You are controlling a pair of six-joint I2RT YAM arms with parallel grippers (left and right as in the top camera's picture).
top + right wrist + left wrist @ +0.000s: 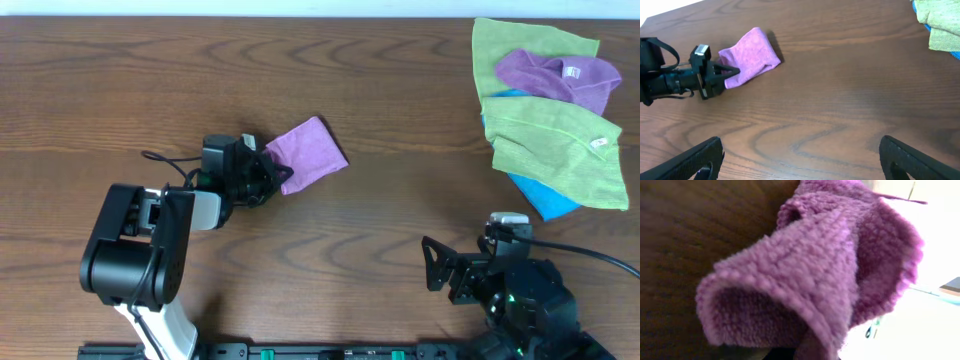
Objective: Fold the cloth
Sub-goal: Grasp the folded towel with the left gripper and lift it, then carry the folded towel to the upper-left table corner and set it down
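Next, my left gripper lets go of the small purple cloth, to lie on the bare wood (180, 67) near the far edge of the table, out beyond my left arm. The cloth still lies folded on the table.
A small purple cloth (310, 152) lies folded on the wooden table, left of centre. My left gripper (272, 176) is shut on its near-left edge, low at the table. The left wrist view is filled by the bunched purple cloth (830, 275), its edge lifted into a curl; the fingers are hidden under it. The right wrist view shows the cloth (752, 56) and the left gripper (722, 75) at the upper left. My right gripper (800, 157) is open and empty, near the table's front right (440, 270).
A heap of cloths sits at the back right: green ones (555, 145), a purple one (555, 75) and a blue one (545, 198) underneath. Its corner shows in the right wrist view (940, 22).
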